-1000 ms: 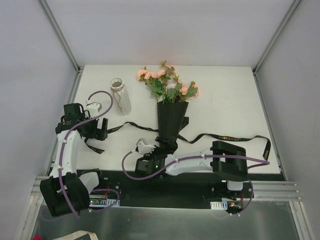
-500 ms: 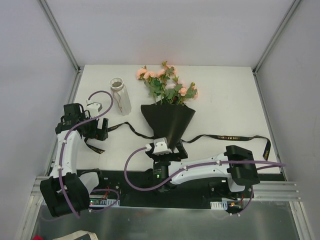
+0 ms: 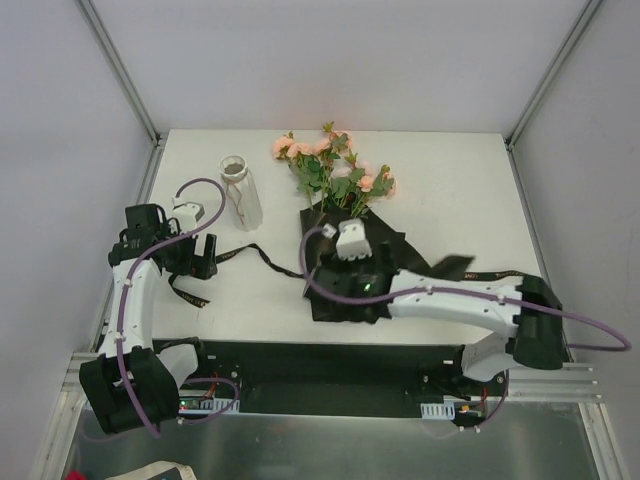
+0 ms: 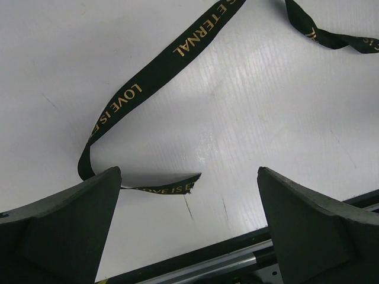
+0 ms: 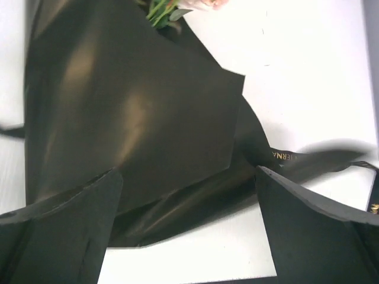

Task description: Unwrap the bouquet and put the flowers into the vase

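Observation:
Next, I move my left gripper to the far edge [image 3: 308,213] of the black paper wrap beside the flower stems and close it there.
The bouquet's pink flowers [image 3: 335,170] lie at the table's far middle, stems running into the black paper wrap [image 3: 330,305], which lies spread and loose. My right gripper [image 3: 350,280] hovers over the wrap, open and holding nothing. The right wrist view shows it [image 5: 188,195] above the wrap's [image 5: 130,100] near edge, with green stems [image 5: 163,9] at the top. The white vase [image 3: 241,193] stands upright left of the flowers. My left gripper [image 3: 197,262] is open at the left, empty [image 4: 188,177], above the loose ribbon [image 4: 127,97] end.
The black ribbon with gold lettering trails across the table, left [image 3: 255,252] toward my left gripper and right [image 3: 500,272] toward the table's right edge. White walls enclose the table. The black base rail [image 3: 300,360] runs along the near edge.
My right arm swung from the near edge up and right over the wrap. The wrap went from a narrow cone to a spread sheet. The left arm stayed put.

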